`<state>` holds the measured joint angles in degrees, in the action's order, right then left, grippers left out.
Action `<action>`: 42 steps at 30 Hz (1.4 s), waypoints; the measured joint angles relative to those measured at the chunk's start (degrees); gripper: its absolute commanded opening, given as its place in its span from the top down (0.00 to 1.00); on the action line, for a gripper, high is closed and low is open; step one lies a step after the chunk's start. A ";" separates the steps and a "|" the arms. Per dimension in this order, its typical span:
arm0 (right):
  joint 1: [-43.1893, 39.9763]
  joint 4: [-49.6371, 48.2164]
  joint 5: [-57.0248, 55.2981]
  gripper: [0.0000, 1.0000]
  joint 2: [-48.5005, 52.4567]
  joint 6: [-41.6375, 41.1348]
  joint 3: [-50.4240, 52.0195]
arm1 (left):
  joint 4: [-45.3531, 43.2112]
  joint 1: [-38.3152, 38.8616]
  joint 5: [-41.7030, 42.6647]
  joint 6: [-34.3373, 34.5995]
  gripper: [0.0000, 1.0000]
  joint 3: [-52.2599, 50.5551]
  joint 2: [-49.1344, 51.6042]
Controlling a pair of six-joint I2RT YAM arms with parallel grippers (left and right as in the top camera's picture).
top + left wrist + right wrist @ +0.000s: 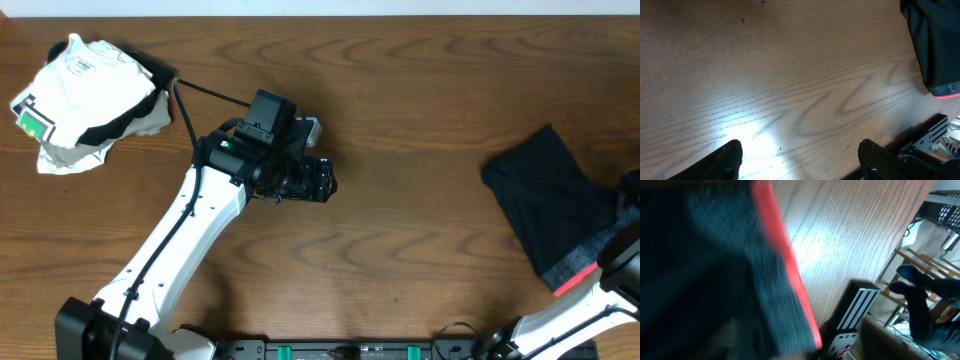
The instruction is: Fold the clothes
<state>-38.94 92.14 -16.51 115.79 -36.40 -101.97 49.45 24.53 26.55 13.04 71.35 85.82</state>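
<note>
The black shorts lie out of the left gripper's reach, so next the right gripper takes their black cloth (568, 188) and pulls them to the middle of the table.
The clothes (550, 200), black shorts with a grey waistband edged in red-orange, lie crumpled at the table's right side. They also show in the left wrist view (935, 45). My right gripper (622, 258) is at the waistband by the right edge. In the right wrist view the blurred fabric (700, 270) and red edge fill the left half of the frame and the fingers show blurred and spread apart at the bottom, and it is opening at the clothes. My left gripper (325, 183) is open and empty above bare wood near the table's middle, and its fingers are spread wide in the left wrist view (800, 160).
A white garment with a green tag (85, 95) lies bunched at the far left corner, with beige cloth under it. A black rail (330, 350) runs along the front edge. A cable runs from the left arm toward the pile.
</note>
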 measured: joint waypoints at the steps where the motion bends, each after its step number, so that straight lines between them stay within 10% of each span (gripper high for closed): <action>1: 0.00 0.13 0.00 0.18 0.00 -0.02 0.00 | 0.02 0.00 0.00 0.00 0.24 0.00 0.00; 12: -0.37 0.61 2.03 0.32 -0.02 0.92 0.00 | 0.00 0.00 0.00 0.00 0.24 0.00 0.00; 18: 0.44 -3.19 12.92 0.98 -0.02 11.13 0.00 | -0.66 0.00 0.00 0.00 0.24 0.00 0.00; 42: 14.19 -34.42 18.60 0.99 -0.50 10.47 23.89 | -1.27 0.00 0.00 0.00 0.24 0.00 0.00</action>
<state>-24.75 57.71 2.09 115.28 -25.93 -78.08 48.18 24.53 26.55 13.04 71.35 85.82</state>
